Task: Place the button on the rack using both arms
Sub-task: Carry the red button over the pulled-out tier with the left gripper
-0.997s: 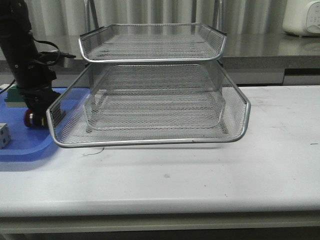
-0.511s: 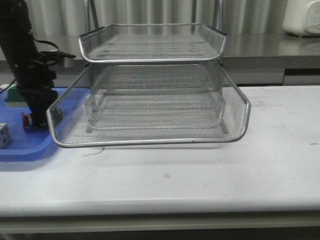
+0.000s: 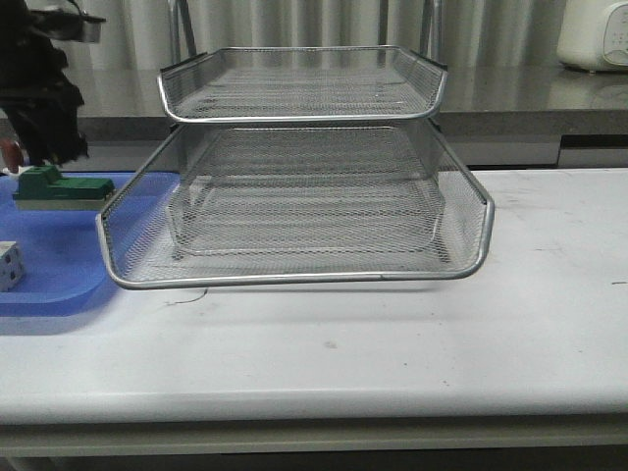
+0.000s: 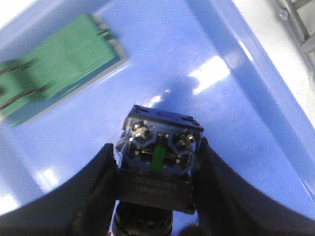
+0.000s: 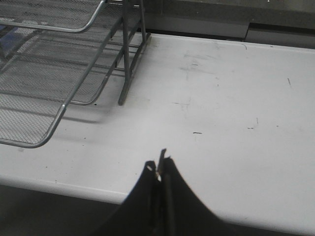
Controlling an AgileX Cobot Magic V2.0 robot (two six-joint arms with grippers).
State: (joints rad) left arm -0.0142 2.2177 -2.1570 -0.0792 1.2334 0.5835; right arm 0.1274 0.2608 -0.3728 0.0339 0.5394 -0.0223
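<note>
The robot's left gripper needs to set the button down in the middle of the rack's lower level (image 3: 282,196).
My left gripper (image 3: 34,147) is shut on the button (image 3: 9,153), whose red head shows at the far left edge, held above the blue tray. In the left wrist view the black fingers (image 4: 98,187) clamp both sides of the button's dark blocky body (image 4: 160,135), its terminal end pointing sideways, away from the red head; the gripper (image 4: 157,150) hangs clear of the tray floor. The silver wire-mesh rack (image 3: 294,206) stands mid-table, to the right of the left arm. My right gripper (image 5: 160,169) is shut and empty over bare table, right of the rack (image 5: 54,73). It is out of the front view.
A flat blue tray (image 3: 59,255) lies at the table's left, partly under the rack's lower tier. A green rectangular block (image 3: 61,189) and a small white cube (image 3: 8,265) lie on it. The block also shows in the left wrist view (image 4: 54,64).
My left gripper has risen from the blue tray with the button in it, going up and a little left. The green block is now uncovered. The rack has not moved.
</note>
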